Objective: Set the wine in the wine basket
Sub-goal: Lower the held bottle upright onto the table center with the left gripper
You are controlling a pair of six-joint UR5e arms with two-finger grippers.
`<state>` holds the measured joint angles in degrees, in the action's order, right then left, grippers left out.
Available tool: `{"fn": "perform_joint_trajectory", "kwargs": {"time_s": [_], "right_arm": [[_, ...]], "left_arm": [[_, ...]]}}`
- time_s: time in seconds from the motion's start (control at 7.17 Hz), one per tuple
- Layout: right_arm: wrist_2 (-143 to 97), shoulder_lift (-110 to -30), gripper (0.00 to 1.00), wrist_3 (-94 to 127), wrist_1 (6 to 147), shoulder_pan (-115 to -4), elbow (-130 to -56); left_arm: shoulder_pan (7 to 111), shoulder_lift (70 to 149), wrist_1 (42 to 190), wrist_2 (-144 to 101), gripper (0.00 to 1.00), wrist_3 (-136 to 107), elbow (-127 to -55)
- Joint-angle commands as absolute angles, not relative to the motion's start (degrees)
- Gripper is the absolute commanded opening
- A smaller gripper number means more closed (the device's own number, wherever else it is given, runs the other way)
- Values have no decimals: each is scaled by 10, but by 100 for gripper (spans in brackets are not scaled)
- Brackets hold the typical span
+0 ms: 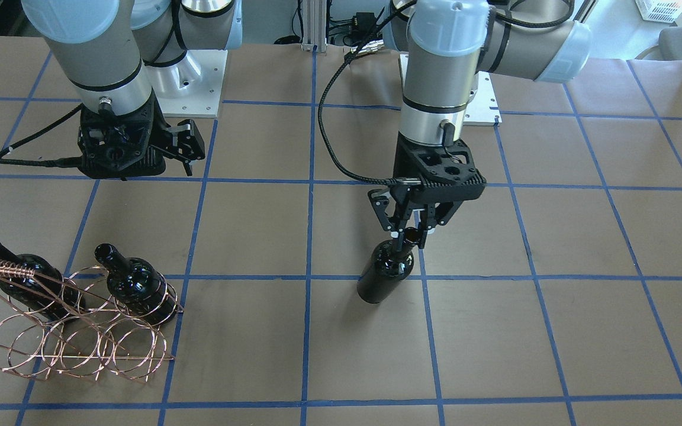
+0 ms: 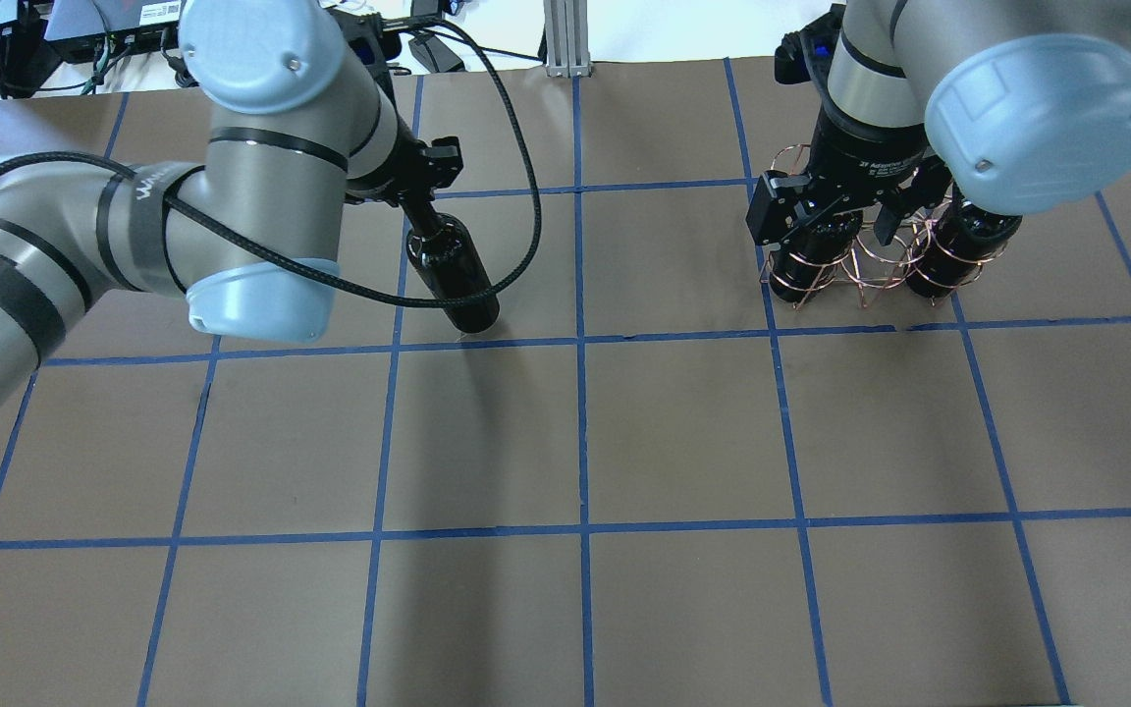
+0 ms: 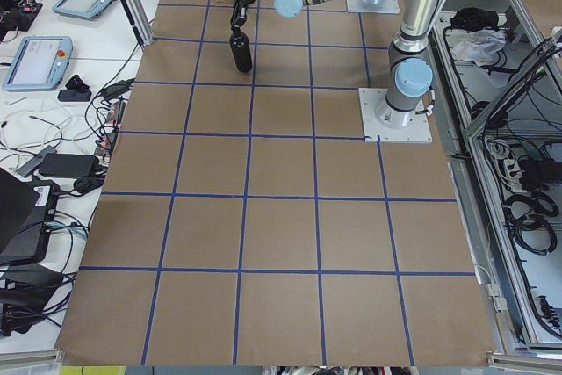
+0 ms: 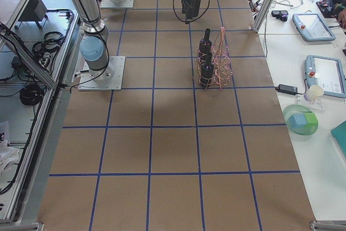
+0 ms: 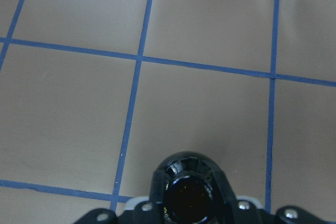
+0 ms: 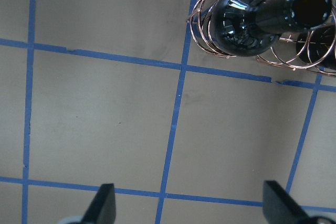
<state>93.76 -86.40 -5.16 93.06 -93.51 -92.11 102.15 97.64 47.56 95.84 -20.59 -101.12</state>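
I release the wine bottle from my left gripper, leaving it upright beside the next blue tape crossing towards the wine basket (image 1: 328, 272).
My left gripper (image 1: 410, 235) is shut on the neck of a nearly black wine bottle (image 1: 383, 273), which it holds upright near the table's middle; I cannot tell whether the base touches the table. The bottle also shows in the overhead view (image 2: 453, 278), and its mouth shows in the left wrist view (image 5: 189, 195). The copper wire wine basket (image 1: 74, 346) stands on my right side with two like bottles (image 1: 27, 278) (image 1: 138, 288) in it, one empty space between them. My right gripper (image 6: 191, 208) is open and empty, raised on the robot's side of the basket (image 6: 202, 19).
The table is brown paper with a blue tape grid (image 1: 308, 278). The arms' base plates (image 1: 196, 83) lie at the robot's edge. A black cable (image 1: 329, 118) loops from my left wrist. Monitors and teach pendants (image 4: 319, 25) sit on a bench along the table's long side, across from the arms' base plates.
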Motion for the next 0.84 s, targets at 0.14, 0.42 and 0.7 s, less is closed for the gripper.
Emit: {"fn": "perform_joint_trajectory", "kwargs": {"time_s": [0.14, 0.42, 0.7], "right_arm": [[937, -864, 100, -41, 934, -935, -921], [929, -866, 100, -40, 932, -935, -921], [927, -862, 100, -40, 953, -935, -921]], "left_arm": [[1125, 986, 473, 1028, 2, -329, -1010], [1134, 997, 471, 1027, 2, -352, -1010], [1143, 1003, 471, 1029, 2, -359, -1010]]}}
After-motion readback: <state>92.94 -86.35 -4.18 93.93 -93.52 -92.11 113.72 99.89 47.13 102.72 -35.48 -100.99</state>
